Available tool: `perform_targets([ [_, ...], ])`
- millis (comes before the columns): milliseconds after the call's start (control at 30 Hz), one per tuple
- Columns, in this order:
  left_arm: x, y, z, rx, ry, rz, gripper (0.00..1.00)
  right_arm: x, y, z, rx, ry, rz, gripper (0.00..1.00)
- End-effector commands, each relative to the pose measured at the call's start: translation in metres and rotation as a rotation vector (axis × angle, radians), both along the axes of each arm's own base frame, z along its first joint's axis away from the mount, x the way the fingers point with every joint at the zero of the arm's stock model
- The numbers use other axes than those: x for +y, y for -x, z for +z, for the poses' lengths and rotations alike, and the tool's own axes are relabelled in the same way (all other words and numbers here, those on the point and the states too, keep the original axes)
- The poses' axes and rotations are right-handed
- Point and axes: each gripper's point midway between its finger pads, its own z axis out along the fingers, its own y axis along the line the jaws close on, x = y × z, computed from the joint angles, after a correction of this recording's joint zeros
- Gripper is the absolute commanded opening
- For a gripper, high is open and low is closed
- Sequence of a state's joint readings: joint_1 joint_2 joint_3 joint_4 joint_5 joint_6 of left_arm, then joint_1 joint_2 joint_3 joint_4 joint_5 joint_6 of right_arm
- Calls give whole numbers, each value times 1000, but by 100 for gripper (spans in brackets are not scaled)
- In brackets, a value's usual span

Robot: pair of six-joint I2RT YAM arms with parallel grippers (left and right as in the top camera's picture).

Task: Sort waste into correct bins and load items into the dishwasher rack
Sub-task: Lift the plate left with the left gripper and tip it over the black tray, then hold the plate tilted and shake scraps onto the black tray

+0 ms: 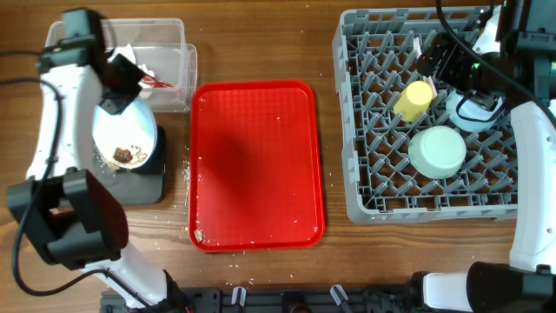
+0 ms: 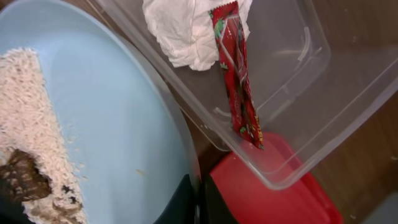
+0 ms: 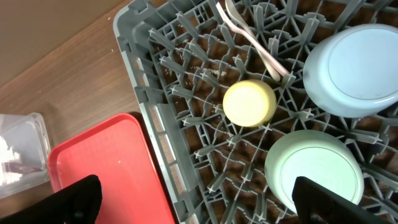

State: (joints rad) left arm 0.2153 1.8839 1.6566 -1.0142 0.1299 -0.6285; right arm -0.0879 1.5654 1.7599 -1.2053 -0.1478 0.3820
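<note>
Next, I release the larger light blue plate with my left gripper in the middle of the red serving tray (image 1: 256, 168).
My left gripper (image 1: 120, 85) (image 2: 199, 204) is shut on the rim of the larger light blue plate (image 1: 126, 129) (image 2: 106, 118), which hangs tilted over the black tray (image 1: 143, 183). White rice (image 2: 25, 112) and a brown lump (image 2: 22, 180) cling to the plate's low end. The napkin (image 2: 177, 28) and red wrapper (image 2: 236, 74) lie in the clear tub (image 1: 165, 43) (image 2: 311, 93). In the dishwasher rack (image 1: 365, 174) (image 3: 155, 81) are the yellow cup (image 1: 415, 98) (image 3: 249, 102), mint-green bowl (image 1: 437, 152) (image 3: 314, 174), light blue bowl (image 3: 354, 68) and spoon (image 3: 249, 34). My right gripper (image 1: 439, 59) (image 3: 205, 199) hovers open above the rack's back right part.
The flat red serving tray (image 1: 256, 165) (image 3: 106, 168) lies in the middle with a few crumbs on it. Crumbs also dot the wooden table (image 1: 261, 35) near the black tray. The left arm's base stands at the front left.
</note>
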Motion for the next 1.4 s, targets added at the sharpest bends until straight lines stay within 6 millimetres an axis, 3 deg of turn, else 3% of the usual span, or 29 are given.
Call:
perform_targets([
  [0, -4, -1, 28, -99, 222, -20, 4, -2, 0, 1, -2, 7, -17, 99],
  [167, 14, 8, 36, -131, 358, 31, 4, -2, 0, 1, -2, 7, -17, 100],
  [533, 26, 26, 76, -274, 626, -5, 4, -2, 0, 1, -2, 7, -17, 100],
  [700, 52, 43, 78, -282, 667, 77, 4, -2, 0, 1, -2, 7, -17, 100],
  [800, 55, 48, 98, -389, 749, 18, 4, -2, 0, 1, -2, 7, -17, 100],
  [933, 86, 60, 99, -441, 733, 70, 4, -2, 0, 1, -2, 7, -17, 100],
  [1067, 97, 74, 114, -545, 768, 40, 4, -2, 0, 1, -2, 7, -17, 100],
  [1200, 105, 83, 109, -519, 769, 85, 4, -2, 0, 1, -2, 7, -17, 100],
  [1267, 103, 85, 116, -573, 759, 30, 4, -2, 0, 1, -2, 7, -17, 99],
  [1367, 108, 88, 102, -490, 750, 97, 4, -2, 0, 1, -2, 7, -17, 100],
])
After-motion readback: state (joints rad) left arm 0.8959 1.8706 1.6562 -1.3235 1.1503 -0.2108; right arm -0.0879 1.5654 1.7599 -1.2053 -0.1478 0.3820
